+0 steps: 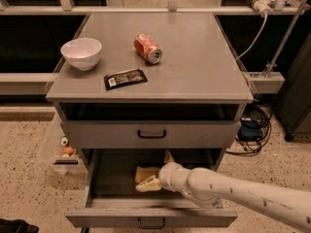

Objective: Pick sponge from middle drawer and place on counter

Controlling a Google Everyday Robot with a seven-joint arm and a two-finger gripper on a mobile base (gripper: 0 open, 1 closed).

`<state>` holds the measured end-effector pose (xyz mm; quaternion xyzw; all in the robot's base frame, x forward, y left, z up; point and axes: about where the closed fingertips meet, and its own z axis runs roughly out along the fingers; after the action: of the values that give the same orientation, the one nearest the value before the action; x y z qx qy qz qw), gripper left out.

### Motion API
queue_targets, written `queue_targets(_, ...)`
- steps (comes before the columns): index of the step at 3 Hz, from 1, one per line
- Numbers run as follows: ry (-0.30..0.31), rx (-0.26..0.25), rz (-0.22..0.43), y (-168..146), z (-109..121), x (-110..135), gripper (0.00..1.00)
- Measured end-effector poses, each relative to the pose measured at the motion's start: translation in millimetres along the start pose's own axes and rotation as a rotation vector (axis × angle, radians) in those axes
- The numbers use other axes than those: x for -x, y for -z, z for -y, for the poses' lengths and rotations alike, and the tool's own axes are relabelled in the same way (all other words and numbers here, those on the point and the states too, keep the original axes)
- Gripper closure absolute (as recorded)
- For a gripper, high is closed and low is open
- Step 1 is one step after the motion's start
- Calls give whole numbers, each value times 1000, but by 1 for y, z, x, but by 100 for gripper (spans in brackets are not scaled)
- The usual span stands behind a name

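Next, I grip the sponge's end (152, 174) nearest the white arm, inside the open middle drawer.
The middle drawer (114, 218) is pulled open below the cabinet, dark inside. The sponge (145, 172), a pale-yellow block, lies on the drawer floor near the middle. My gripper (153, 171) reaches into the drawer from the right on a white arm (228, 193). It is open, with one pale finger (148, 185) in front of the sponge and the other (168, 157) behind it to the right. The sponge sits at the gap between them; I cannot tell if they touch it. The counter (194, 57) is the grey top above.
On the counter are a white bowl (81, 52), a tipped orange can (147, 48) and a black packet (125, 78). The upper drawer front (151, 134) is shut. A clear bin (60, 152) stands on the floor at left, and cables (252, 125) lie at right.
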<state>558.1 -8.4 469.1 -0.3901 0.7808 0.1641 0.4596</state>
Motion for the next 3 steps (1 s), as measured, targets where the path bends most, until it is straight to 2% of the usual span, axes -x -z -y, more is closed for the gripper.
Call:
queue_targets(1,7,28,2,-38,-4,-9,0)
queue_targets(2,-6,63,-3,-65,-11,-15,0)
queue_targets(3,-12,97,-35,-81,-18,-26,0)
